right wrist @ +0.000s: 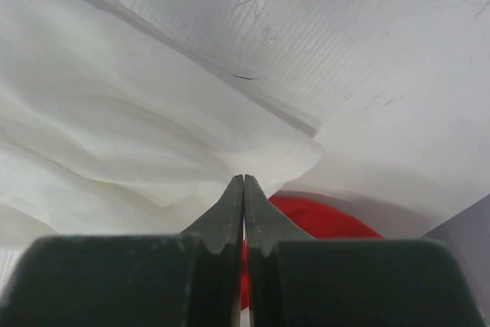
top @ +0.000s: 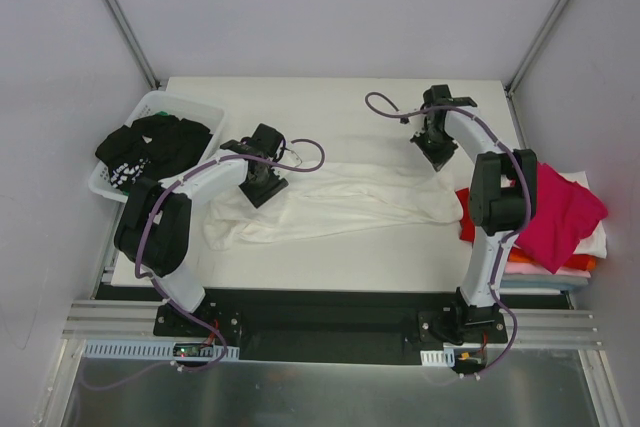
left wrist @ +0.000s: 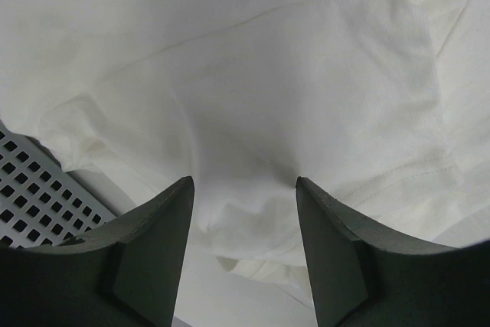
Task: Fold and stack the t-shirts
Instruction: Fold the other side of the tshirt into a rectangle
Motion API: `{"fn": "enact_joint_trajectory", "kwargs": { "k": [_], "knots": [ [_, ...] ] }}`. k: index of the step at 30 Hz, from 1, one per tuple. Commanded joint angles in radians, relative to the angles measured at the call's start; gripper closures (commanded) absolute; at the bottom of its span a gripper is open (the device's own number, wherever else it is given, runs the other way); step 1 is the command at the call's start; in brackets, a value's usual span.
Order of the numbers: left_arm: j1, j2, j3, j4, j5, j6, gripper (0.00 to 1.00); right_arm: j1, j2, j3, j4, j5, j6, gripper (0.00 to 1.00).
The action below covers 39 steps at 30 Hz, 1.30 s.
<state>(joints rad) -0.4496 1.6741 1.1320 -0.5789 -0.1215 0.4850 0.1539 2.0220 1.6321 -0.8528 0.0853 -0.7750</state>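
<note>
The white t-shirt's end beside the red t-shirt is bunched; my right gripper will open, pinch the fold (right wrist: 218, 160) near its fingers, pull it flat.
A white t-shirt (top: 340, 202) lies crumpled lengthwise across the middle of the table. My left gripper (top: 265, 190) is over its left part. In the left wrist view it (left wrist: 245, 189) is open, with a bunched fold of the white cloth (left wrist: 253, 97) between the fingers. My right gripper (top: 438, 157) is at the shirt's far right edge. In the right wrist view it (right wrist: 243, 179) is shut, with the folds of the white cloth (right wrist: 115, 135) drawn to its tips. A red shirt (right wrist: 321, 220) shows below it.
A stack of tees sits off the table's right edge, with magenta (top: 560, 212) on top and red (top: 466, 217) and orange (top: 530, 265) beneath. A white plastic basket (top: 150, 107) at far left holds black shirts (top: 150, 147). Its perforated wall shows in the left wrist view (left wrist: 31, 189).
</note>
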Motion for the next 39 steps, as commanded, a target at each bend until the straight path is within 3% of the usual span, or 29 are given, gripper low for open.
{"fn": "enact_joint_trajectory", "kwargs": {
  "k": [1, 6, 7, 8, 10, 15, 39],
  "knots": [
    [0.009, -0.016, -0.005, -0.002, 0.014, -0.019, 0.44, -0.004, 0.004, 0.067, -0.043, 0.025, 0.005, 0.99],
    [0.009, -0.025, -0.012, -0.001, 0.008, -0.014, 0.44, -0.004, -0.026, 0.055, -0.06, 0.013, -0.001, 0.99],
    [0.009, -0.025, -0.012, -0.001, 0.01, -0.014, 0.44, -0.004, -0.038, 0.046, -0.057, 0.011, -0.001, 0.95],
    [0.009, -0.022, -0.014, -0.001, 0.011, -0.016, 0.44, -0.004, -0.049, 0.035, -0.055, 0.008, 0.0, 0.76],
    [0.009, -0.017, -0.012, -0.002, 0.013, -0.016, 0.44, -0.004, -0.078, 0.005, -0.042, 0.016, 0.0, 0.62],
    [0.011, -0.016, -0.008, -0.001, 0.014, -0.017, 0.44, -0.004, -0.106, -0.043, -0.025, 0.028, -0.001, 0.48],
    [0.009, -0.053, -0.041, 0.002, 0.011, -0.025, 0.45, -0.008, -0.043, -0.106, 0.023, 0.041, -0.006, 0.55]
  ]
}}
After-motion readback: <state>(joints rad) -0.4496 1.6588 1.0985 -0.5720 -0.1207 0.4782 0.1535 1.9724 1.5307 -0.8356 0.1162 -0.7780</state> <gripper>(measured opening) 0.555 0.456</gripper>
